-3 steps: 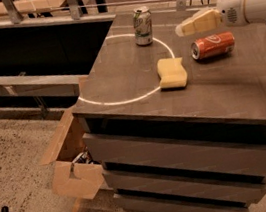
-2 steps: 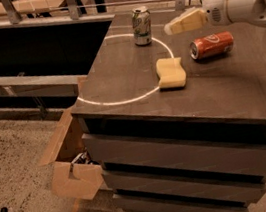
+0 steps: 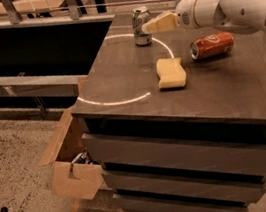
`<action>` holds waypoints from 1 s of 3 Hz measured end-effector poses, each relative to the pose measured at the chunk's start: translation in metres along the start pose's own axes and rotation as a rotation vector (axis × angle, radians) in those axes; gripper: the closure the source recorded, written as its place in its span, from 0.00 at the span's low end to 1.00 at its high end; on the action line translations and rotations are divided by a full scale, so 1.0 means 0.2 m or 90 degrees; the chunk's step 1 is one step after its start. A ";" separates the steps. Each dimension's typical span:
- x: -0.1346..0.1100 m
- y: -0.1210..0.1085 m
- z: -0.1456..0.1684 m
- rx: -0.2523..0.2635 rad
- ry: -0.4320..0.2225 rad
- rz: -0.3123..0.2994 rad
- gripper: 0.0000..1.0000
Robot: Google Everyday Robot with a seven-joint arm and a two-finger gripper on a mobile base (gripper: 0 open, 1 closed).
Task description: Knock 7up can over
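Observation:
The middle of the 7up can [image 3: 142, 25], between its silver top and its base, will be gripped by my gripper.
The 7up can [image 3: 141, 25] stands upright near the far left corner of the dark cabinet top [image 3: 231, 86]. It has a pale green and white label and a silver top. My gripper [image 3: 152, 25] reaches in from the right on a white arm. Its cream-coloured tip is right at the can's right side, at about mid height. An orange-red soda can [image 3: 212, 45] lies on its side to the right, below the arm.
A yellow sponge [image 3: 170, 73] lies in the middle of the cabinet top. It lies on the right edge of a thin white ring marked on the surface. An open cardboard box [image 3: 74, 163] sits on the floor at the cabinet's left. A dark bench [image 3: 12, 52] runs along the left.
My gripper has moved left across the cabinet top, from above the orange-red can to the right side of the 7up can. The can still stands upright.

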State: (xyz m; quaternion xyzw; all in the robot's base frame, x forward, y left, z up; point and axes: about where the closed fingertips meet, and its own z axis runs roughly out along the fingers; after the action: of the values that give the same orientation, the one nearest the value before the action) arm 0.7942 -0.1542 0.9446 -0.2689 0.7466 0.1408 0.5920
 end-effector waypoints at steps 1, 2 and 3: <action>0.01 0.02 0.11 -0.007 -0.004 0.015 0.00; 0.03 0.07 0.25 -0.047 -0.008 0.010 0.00; 0.05 0.10 0.34 -0.094 -0.009 0.005 0.00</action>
State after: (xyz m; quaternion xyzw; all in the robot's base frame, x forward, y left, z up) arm 0.8353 -0.1038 0.9154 -0.3082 0.7310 0.1998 0.5751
